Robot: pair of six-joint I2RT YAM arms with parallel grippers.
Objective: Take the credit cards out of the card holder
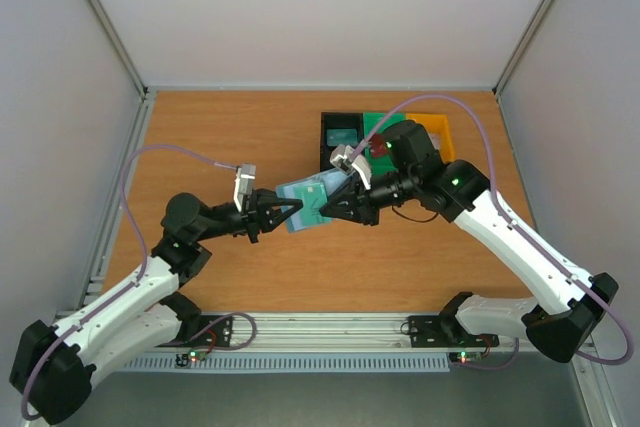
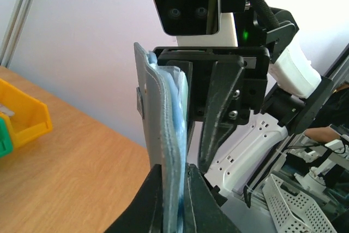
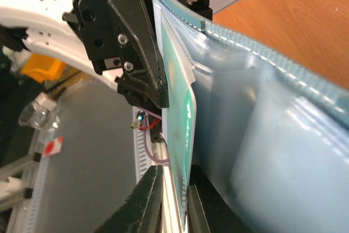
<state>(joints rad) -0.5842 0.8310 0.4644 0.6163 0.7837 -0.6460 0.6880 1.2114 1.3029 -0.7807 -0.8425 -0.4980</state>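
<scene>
The card holder, now hanging above the table's middle, will lie open on the front part of the table point(image 1: 283, 243) between both arms after my left gripper releases it.
The blue-grey card holder point(image 1: 300, 203) hangs open above the middle of the table, between the two arms. My left gripper point(image 1: 291, 210) is shut on its left edge; in the left wrist view the holder point(image 2: 161, 135) stands edge-on between the jaws of that gripper point(image 2: 173, 192). A teal credit card point(image 3: 182, 124) sticks out of a clear inner pocket of the holder point(image 3: 262, 129). My right gripper point(image 3: 175, 200) is shut on that card's edge, and from above it point(image 1: 328, 209) meets the holder from the right. A red card point(image 1: 380, 147) lies in the green bin.
A black bin point(image 1: 326, 142), a green bin point(image 1: 372, 123) and a yellow bin point(image 1: 443, 133) stand in a row at the back of the table, partly behind the right arm. A teal card point(image 1: 342, 134) lies in the black bin. Grey walls enclose the table.
</scene>
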